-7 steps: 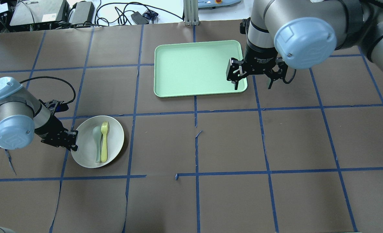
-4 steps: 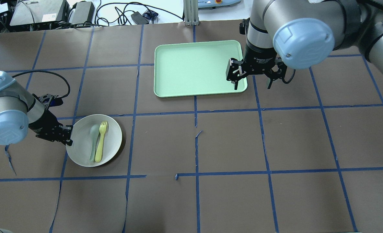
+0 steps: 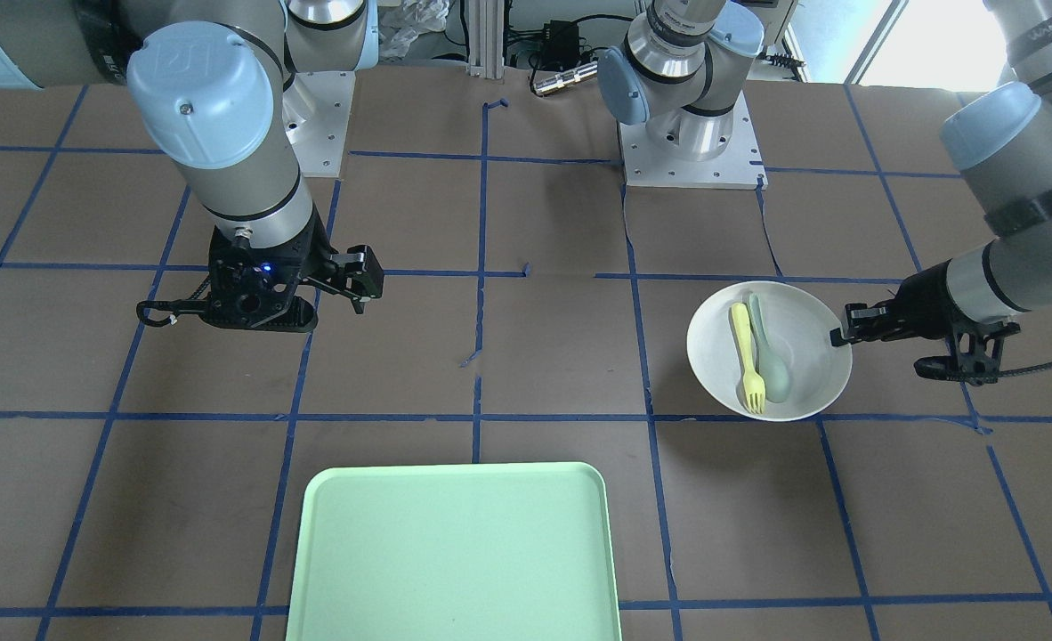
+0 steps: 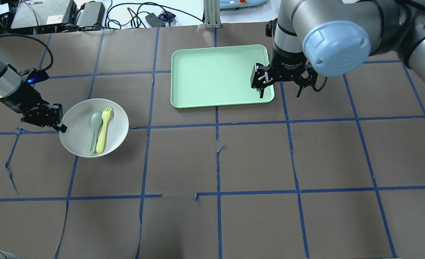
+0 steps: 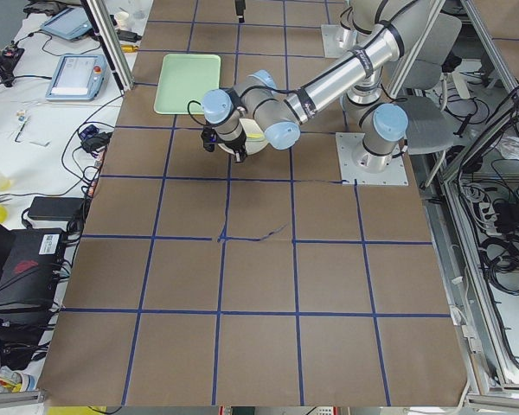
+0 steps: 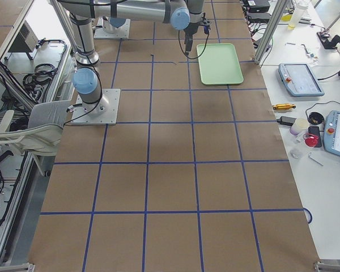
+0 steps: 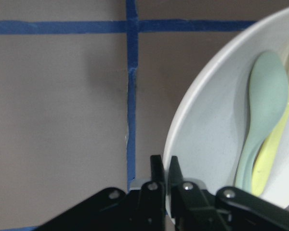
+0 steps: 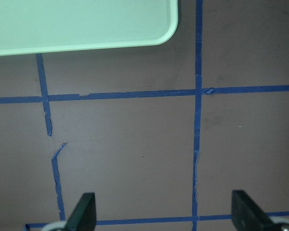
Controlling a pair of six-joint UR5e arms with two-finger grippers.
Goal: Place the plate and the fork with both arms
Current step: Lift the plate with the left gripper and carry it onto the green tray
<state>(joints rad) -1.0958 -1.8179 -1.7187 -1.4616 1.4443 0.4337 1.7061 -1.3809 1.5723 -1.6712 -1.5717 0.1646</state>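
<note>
Next, I release the white plate, held a little above the table, with my left gripper in the mint-green tray, midway (image 3: 445, 556) along the edge nearest my arms.
The white plate (image 4: 79, 122) is held by its left rim in my shut left gripper (image 4: 59, 126), and its shadow shows it a little above the table. The pale-yellow fork (image 4: 103, 130) lies in the plate beside a grey-green spoon (image 4: 94, 130). The left wrist view shows the jaws pinched on the plate's rim (image 7: 202, 139), with the spoon (image 7: 262, 115) and the fork (image 7: 279, 144) inside. In the front view the plate (image 3: 811, 361), the fork (image 3: 747, 356) and the left gripper (image 3: 842, 335) are on the right. My right gripper (image 4: 280, 94) is open and empty, hovering at the tray's right corner.
The mint-green tray (image 4: 216, 77) lies at the table's far middle and also shows in the front view (image 3: 455, 552) and the right wrist view (image 8: 82, 24). Brown paper with blue tape lines covers the table. Cables and boxes lie beyond the far edge.
My left gripper has lifted the plate, with fork and spoon in it, and moved it slightly away from the robot. The right arm has hardly moved.
</note>
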